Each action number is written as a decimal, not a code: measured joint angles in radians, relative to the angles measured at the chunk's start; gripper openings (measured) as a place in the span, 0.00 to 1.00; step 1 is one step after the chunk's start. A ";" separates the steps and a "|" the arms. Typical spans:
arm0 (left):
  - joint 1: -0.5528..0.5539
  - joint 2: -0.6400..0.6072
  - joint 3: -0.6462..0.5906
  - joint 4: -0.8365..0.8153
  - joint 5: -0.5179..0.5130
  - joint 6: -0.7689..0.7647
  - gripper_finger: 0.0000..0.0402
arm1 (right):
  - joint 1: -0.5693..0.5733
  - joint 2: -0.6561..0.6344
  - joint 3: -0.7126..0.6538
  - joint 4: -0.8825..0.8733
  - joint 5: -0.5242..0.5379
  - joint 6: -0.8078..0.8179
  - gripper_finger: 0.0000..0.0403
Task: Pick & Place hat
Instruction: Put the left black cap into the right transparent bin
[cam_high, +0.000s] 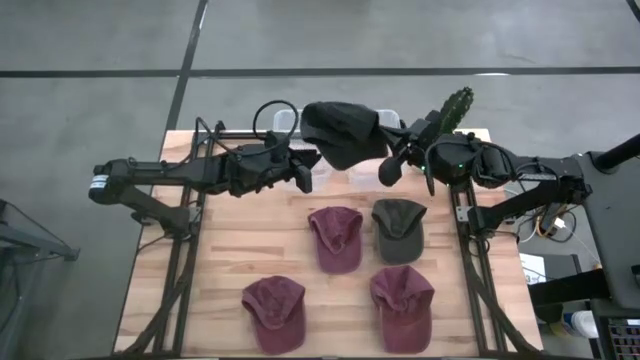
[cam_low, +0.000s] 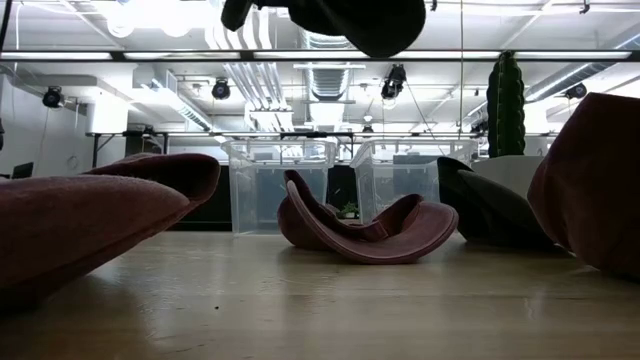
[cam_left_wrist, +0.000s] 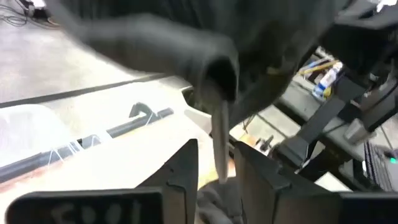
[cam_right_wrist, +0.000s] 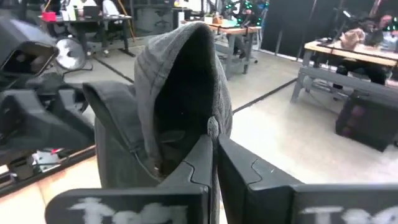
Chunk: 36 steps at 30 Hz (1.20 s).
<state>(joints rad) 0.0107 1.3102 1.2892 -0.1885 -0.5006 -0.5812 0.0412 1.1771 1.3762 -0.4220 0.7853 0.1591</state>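
Note:
The clear plastic bin is nearer the green cactus (cam_high: 370, 154). Next, I let go of the dark grey cap inside that bin with my right gripper.
A dark grey cap (cam_high: 342, 133) hangs high above the table's far edge, between both grippers; its underside shows at the top of the low view (cam_low: 370, 22). My left gripper (cam_high: 306, 170) is partly open on its left side, and my right gripper (cam_high: 392, 165) is shut on its right side. Three maroon caps (cam_high: 335, 237) (cam_high: 275, 312) (cam_high: 402, 305) and one dark olive cap (cam_high: 399, 228) lie on the wooden table (cam_high: 220, 260). My left gripper has a thin edge of the dark cap (cam_left_wrist: 219, 140) between its two fingers, coming level from the table's left. The cap is lifted clear above and beyond the fingers. My right gripper pinches the cap's rim near a small rivet (cam_right_wrist: 213, 127) between its two fingers, coming level from the table's right. The cap stands folded above the fingers, its hollow facing the camera, clear of the table.
Two clear plastic bins (cam_low: 280, 185) (cam_low: 398, 175) stand at the table's far edge, under the held cap. A green cactus (cam_high: 455, 105) stands at the far right corner. The caps fill the table's middle and near part; bare wood shows at the left.

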 joint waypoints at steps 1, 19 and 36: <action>0.000 0.000 0.000 -0.009 0.015 0.000 0.26 | -0.008 -0.002 0.000 -0.007 0.000 0.016 0.02; -0.001 -0.005 -0.001 -0.222 0.058 0.127 0.27 | -0.432 0.004 -0.022 -0.234 -0.309 0.423 0.02; -0.012 -0.158 -0.095 -0.290 -0.039 0.297 0.27 | -0.673 0.049 -0.177 -0.222 -0.558 0.535 0.02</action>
<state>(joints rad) -0.0013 1.1522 1.1937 -0.4789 -0.5399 -0.2846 -0.6314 1.2263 1.1992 -0.6437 0.2276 0.6944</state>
